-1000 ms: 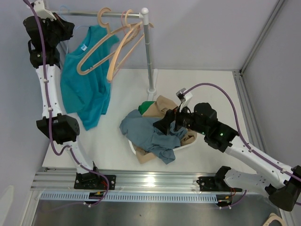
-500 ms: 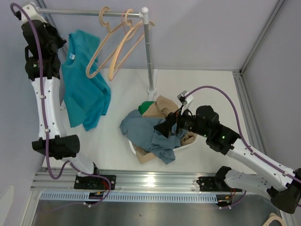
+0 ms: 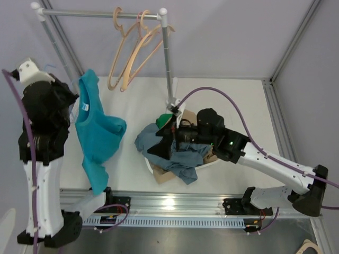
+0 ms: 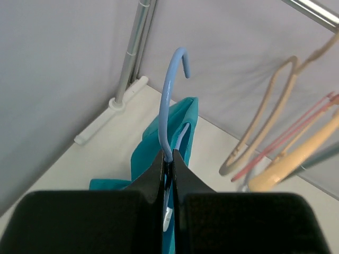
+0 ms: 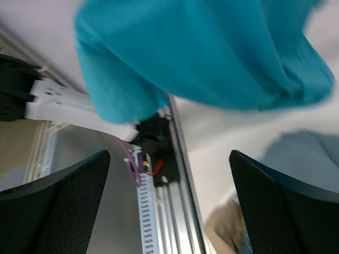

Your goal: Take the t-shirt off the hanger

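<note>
The robot's right gripper should next move to the lower end (image 3: 96, 173) (image 5: 124, 90) of the hanging teal t-shirt and close there, just above the t-shirt's bottom edge.
A teal t-shirt (image 3: 97, 135) hangs on a light blue hanger (image 4: 170, 100), off the rail and held in the air at the left. My left gripper (image 3: 68, 100) is shut on the hanger's neck (image 4: 167, 156), just below its hook. The shirt drapes down below it and also fills the top of the right wrist view (image 5: 201, 53). My right gripper (image 3: 161, 142) is open and empty. It hovers over the left side of the clothes pile, to the right of the shirt and apart from it.
A clothes rail (image 3: 100, 14) at the back holds several empty wooden hangers (image 3: 132, 50). Its right post (image 3: 168, 58) stands on the white table. A white basket (image 3: 212, 161) holds a pile of grey-blue, tan and green clothes (image 3: 175, 153). A metal rail (image 3: 175, 203) runs along the near edge.
My left arm has lifted the hanger with the shirt off the rail and brought it toward the front. My right gripper has moved left across the clothes pile toward the shirt.
</note>
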Controlling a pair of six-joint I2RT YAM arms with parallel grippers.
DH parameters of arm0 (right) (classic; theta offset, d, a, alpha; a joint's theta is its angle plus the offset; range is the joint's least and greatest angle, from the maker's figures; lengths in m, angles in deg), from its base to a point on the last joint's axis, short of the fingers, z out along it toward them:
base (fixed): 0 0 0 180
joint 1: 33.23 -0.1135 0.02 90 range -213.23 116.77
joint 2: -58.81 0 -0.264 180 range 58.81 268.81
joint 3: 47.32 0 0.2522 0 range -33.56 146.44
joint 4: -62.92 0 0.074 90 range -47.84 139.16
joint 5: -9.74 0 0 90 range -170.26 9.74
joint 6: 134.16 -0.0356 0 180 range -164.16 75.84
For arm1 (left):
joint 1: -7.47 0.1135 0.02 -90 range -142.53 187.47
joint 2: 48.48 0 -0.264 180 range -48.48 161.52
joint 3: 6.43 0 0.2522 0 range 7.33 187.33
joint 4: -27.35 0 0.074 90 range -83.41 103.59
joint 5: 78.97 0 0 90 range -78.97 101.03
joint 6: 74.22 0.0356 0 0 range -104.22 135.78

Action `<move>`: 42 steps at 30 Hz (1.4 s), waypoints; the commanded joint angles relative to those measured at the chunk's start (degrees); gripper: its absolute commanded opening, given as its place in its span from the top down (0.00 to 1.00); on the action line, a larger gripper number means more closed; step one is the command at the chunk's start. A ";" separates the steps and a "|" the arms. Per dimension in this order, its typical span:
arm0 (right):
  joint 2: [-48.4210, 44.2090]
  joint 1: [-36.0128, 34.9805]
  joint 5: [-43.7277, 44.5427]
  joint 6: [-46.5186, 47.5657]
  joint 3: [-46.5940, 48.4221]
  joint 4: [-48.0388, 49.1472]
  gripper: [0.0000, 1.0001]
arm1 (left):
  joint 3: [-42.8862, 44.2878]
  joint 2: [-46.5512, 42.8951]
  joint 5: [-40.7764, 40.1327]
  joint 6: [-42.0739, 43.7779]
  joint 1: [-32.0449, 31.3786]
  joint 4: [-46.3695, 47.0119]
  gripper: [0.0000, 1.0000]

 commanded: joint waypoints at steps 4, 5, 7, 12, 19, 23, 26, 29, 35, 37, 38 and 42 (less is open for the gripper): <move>9.95 -8.94 -6.64 5.74 8.58 12.63 0.01 | -1.89 -7.05 -3.78 -6.64 -4.31 -5.32 0.99; 11.29 -9.73 -6.65 5.83 8.59 13.61 0.00 | -1.89 -7.32 -3.78 -6.73 -4.40 -5.59 0.99; 14.88 -11.92 -6.74 5.57 9.46 15.11 0.01 | -0.75 -7.41 -4.48 -6.73 -4.49 -6.64 0.99; 21.04 -16.06 -6.30 5.30 12.01 18.71 0.01 | 1.62 -5.83 -5.28 -6.91 -4.58 -8.49 1.00; 29.31 -18.79 -6.21 4.51 18.51 21.97 0.01 | 3.30 -3.63 -6.50 -7.17 -6.51 -9.02 0.99; 33.61 -19.94 -8.49 3.72 24.65 22.32 0.00 | 3.30 -2.84 -9.92 -7.17 -9.40 -8.58 0.99; 35.90 -20.64 -9.63 2.06 27.30 23.28 0.00 | 2.86 -2.22 -12.21 -7.26 -11.16 -7.88 0.99; 37.40 -21.25 -9.38 1.26 28.36 23.64 0.13 | 2.77 -1.87 -13.36 -7.26 -12.31 -7.00 0.99; 37.05 -21.43 -9.20 -1.38 26.08 23.81 0.96 | 3.74 0.23 -14.85 -6.38 -12.75 -4.63 0.99; 35.22 -21.78 -8.85 -1.82 23.98 23.55 1.00 | 4.79 1.81 -14.15 -6.82 -12.75 -4.62 0.99; 34.34 -21.96 -8.59 -1.73 23.18 23.12 1.00 | 5.23 2.34 -13.89 -6.91 -12.75 -4.54 1.00; 27.92 -23.80 -5.52 0.98 18.53 18.99 1.00 | 6.90 4.81 -13.89 -5.42 -12.75 -3.22 0.99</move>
